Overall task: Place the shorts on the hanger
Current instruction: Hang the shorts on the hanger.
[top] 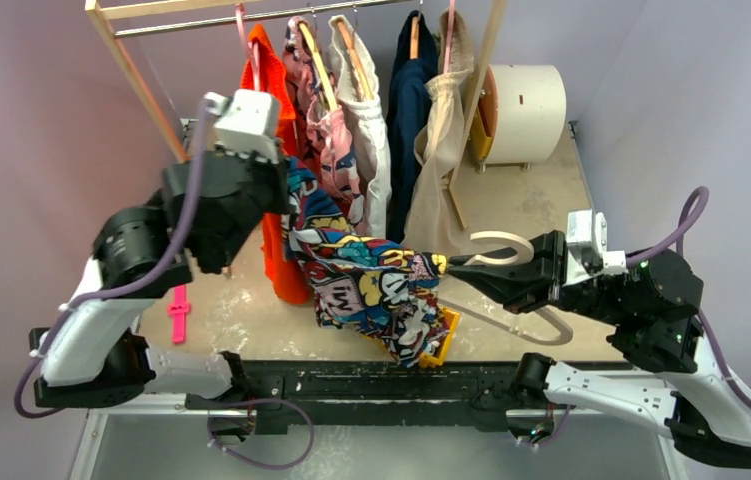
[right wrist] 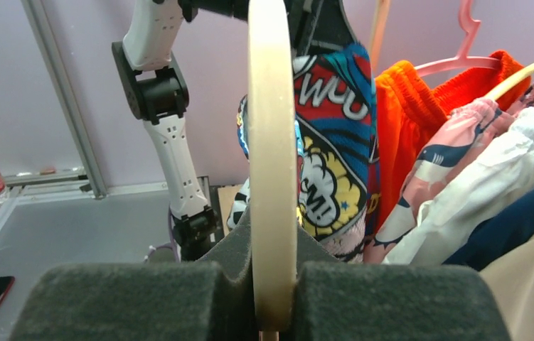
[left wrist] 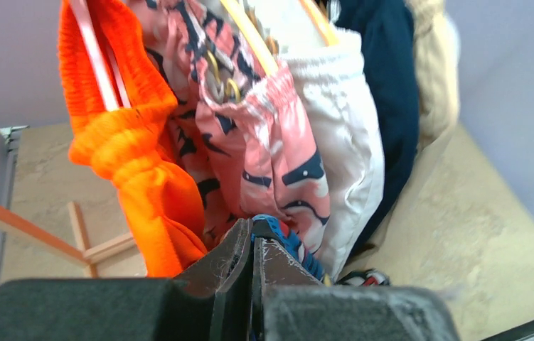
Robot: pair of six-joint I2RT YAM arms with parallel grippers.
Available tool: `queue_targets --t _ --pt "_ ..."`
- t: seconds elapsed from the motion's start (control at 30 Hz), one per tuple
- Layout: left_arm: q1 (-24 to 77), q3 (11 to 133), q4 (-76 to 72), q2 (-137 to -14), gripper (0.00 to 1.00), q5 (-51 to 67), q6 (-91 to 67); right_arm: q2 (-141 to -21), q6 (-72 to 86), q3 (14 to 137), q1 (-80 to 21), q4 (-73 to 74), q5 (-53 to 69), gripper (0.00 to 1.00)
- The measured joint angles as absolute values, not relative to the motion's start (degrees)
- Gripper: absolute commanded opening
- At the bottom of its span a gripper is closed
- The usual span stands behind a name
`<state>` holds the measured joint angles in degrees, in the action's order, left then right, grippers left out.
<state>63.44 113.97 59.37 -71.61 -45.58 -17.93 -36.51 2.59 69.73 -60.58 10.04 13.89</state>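
Observation:
I am holding the shorts' upper edge with my left gripper far from the hanger, so I need to open it and take the shorts (top: 399, 257) close beside my right gripper.
The comic-print shorts (top: 371, 280) hang stretched between my two grippers, above the table's near middle. My left gripper (top: 286, 190) is raised by the rack and shut on their upper edge; in the left wrist view a blue fold of the shorts (left wrist: 289, 241) sticks out beside its closed fingers (left wrist: 235, 249). My right gripper (top: 451, 268) is shut on the cream hanger (top: 511, 322), whose hook curves just behind the fingers. In the right wrist view the hanger (right wrist: 271, 142) runs upright between the foam pads (right wrist: 363, 298), with the shorts (right wrist: 335, 142) right behind it. How far the hanger reaches into the cloth is hidden.
A wooden rack at the back carries an orange garment (top: 271, 90), a pink patterned one (top: 326, 125), a white one (top: 371, 130), a navy one (top: 411, 110) and a beige one (top: 441, 150). A white drum (top: 526, 110) stands back right. A pink clip (top: 181, 312) lies left.

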Motion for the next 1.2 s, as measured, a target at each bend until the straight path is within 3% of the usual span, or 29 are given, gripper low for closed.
queue_targets --t 0.37,0.4,0.53,0.63,0.9,1.2 --pt "63.44 114.65 51.09 -61.28 0.00 -39.31 -18.26 -39.44 2.76 70.19 -60.58 10.55 17.69 0.00" --pt "63.44 114.65 51.07 -61.34 0.06 -38.81 -18.41 -39.44 2.92 69.82 -60.58 9.85 17.89 0.00" --pt "63.44 114.54 52.84 -64.01 0.50 -37.50 -18.41 -38.44 3.64 68.03 -60.58 6.83 17.91 0.00" --pt "63.44 114.50 55.07 -66.11 0.63 -37.50 -18.94 -36.64 4.10 66.74 -60.58 5.30 17.23 0.00" --pt "63.44 115.33 57.80 -62.61 0.72 -38.65 -19.49 -31.79 6.07 64.69 -60.58 0.56 15.22 0.00" --pt "63.44 121.38 56.66 -57.60 0.72 -40.29 -18.76 -31.09 6.37 63.37 -60.58 -1.41 9.69 0.00"
